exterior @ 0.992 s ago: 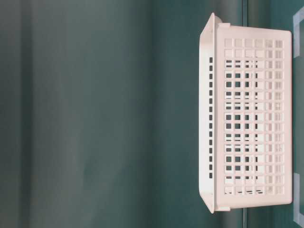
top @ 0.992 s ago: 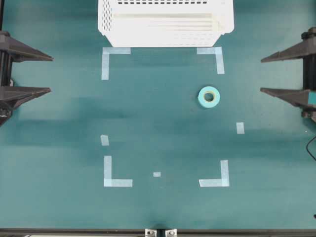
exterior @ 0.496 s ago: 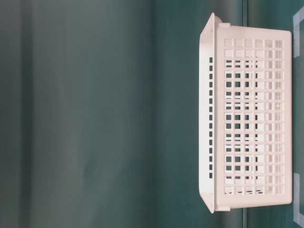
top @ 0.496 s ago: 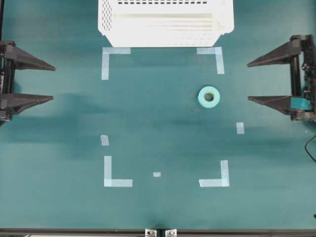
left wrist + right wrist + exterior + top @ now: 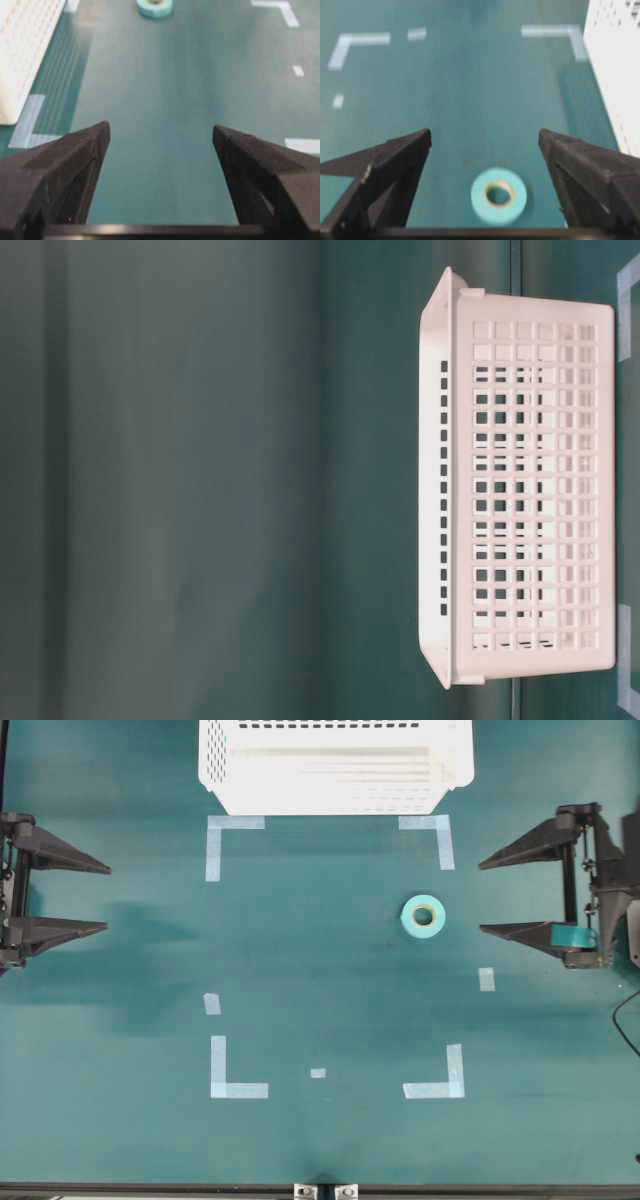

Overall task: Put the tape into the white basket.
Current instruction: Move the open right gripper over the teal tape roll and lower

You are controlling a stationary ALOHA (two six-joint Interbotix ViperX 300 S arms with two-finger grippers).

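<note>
The robot's right gripper needs to close on the tape from outside, across the tape's side (image 5: 424, 898) (image 5: 524, 197) facing the white basket and the opposite side.
The tape (image 5: 424, 916), a small mint ring with a tan core, lies flat on the green table right of centre. It also shows as the tape (image 5: 498, 195) low in the right wrist view and as the tape (image 5: 154, 7) far off in the left wrist view. The white basket (image 5: 335, 765) stands at the table's far edge, and its perforated wall (image 5: 530, 485) takes up only the right part of the table-level view. My right gripper (image 5: 482, 896) is open, its tips a short way right of the tape, apart from it. My left gripper (image 5: 106, 898) is open at the far left, with nothing between its fingers.
Pale blue strips mark a rectangle's corners (image 5: 236, 830) (image 5: 436, 1085) on the table, with small loose marks (image 5: 486, 979) (image 5: 212, 1004) (image 5: 318, 1073) nearby. The basket's side (image 5: 25, 55) stands left in the left wrist view and the basket's side (image 5: 617, 65) right in the right wrist view.
The right gripper has come leftward into the table toward the tape, staying wide open. The left gripper has come down lower. The tape and basket have not moved.
</note>
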